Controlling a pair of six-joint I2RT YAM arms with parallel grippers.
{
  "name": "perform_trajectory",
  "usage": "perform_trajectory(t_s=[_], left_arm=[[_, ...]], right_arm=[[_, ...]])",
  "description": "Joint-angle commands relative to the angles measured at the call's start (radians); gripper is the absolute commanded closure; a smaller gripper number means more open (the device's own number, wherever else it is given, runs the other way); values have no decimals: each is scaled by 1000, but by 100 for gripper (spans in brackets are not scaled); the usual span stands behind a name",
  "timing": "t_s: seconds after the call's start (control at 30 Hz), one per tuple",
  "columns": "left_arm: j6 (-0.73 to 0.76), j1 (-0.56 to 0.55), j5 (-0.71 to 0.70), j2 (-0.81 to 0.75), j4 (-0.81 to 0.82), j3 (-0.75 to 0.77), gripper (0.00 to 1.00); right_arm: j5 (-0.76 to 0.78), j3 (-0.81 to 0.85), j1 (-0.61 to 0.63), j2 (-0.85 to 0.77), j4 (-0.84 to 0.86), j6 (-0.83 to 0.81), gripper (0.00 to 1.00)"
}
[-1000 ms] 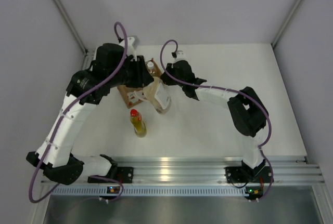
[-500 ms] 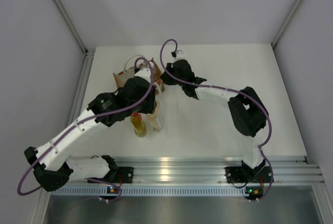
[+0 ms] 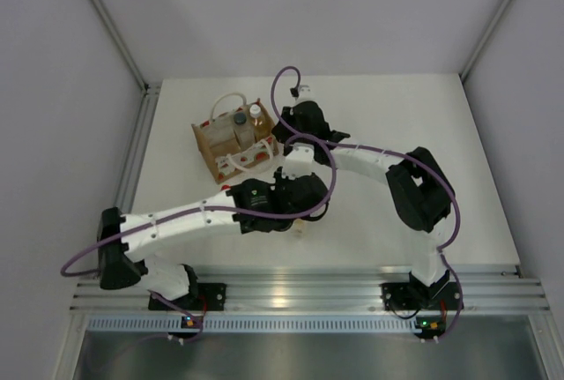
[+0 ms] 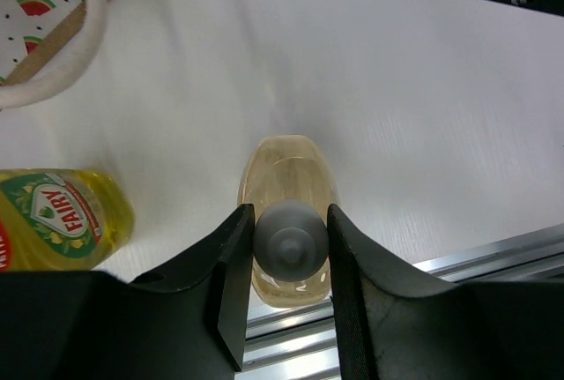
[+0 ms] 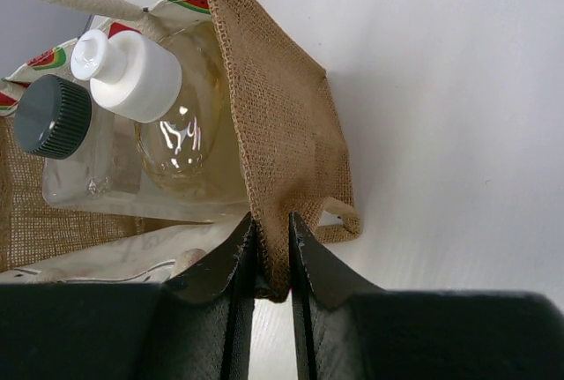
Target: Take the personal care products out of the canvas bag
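Next, my left gripper stands the pale-capped amber bottle on the bare table (image 3: pixel 323 241) (image 4: pixel 379 168) just behind the aluminium front rail.
The canvas bag (image 3: pixel 231 144) stands at the table's back left, with a dark-capped squarish bottle (image 3: pixel 238 120) and a white-capped bottle (image 3: pixel 256 112) inside; both show in the right wrist view, dark cap (image 5: pixel 53 115) and white cap (image 5: pixel 128 67). My right gripper (image 3: pixel 280 137) is shut on the bag's burlap edge (image 5: pixel 273 107). My left gripper (image 4: pixel 289 217) is shut on the pale cap of a third amber bottle (image 4: pixel 286 164), upright near the front rail. The red-capped yellow bottle (image 4: pixel 62 221) stands just left of it, hidden under my left arm in the top view.
The aluminium front rail (image 3: pixel 352 276) runs just below the held bottle. The bag's white rope handle (image 4: pixel 88 45) and watermelon-print panel (image 4: pixel 35 5) lie at the left wrist view's upper left. The right arm's elbow (image 3: pixel 419 188) sits at mid right.
My left arm has swung from the bag toward the front centre of the table, carrying the pale-capped bottle. The bag now shows uncovered with two bottles in it. The right gripper has stayed on the bag.
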Motion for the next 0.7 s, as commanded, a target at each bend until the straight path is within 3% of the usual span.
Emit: perform_trajectory(t_s=[0.0, 0.67], left_arm=[[-94, -31, -90, 53, 131, 108, 100], [-74, -114, -55, 358, 131, 320, 100]], right_arm=[[34, 22, 8, -9, -100, -9, 97], [31, 24, 11, -5, -100, -7, 97]])
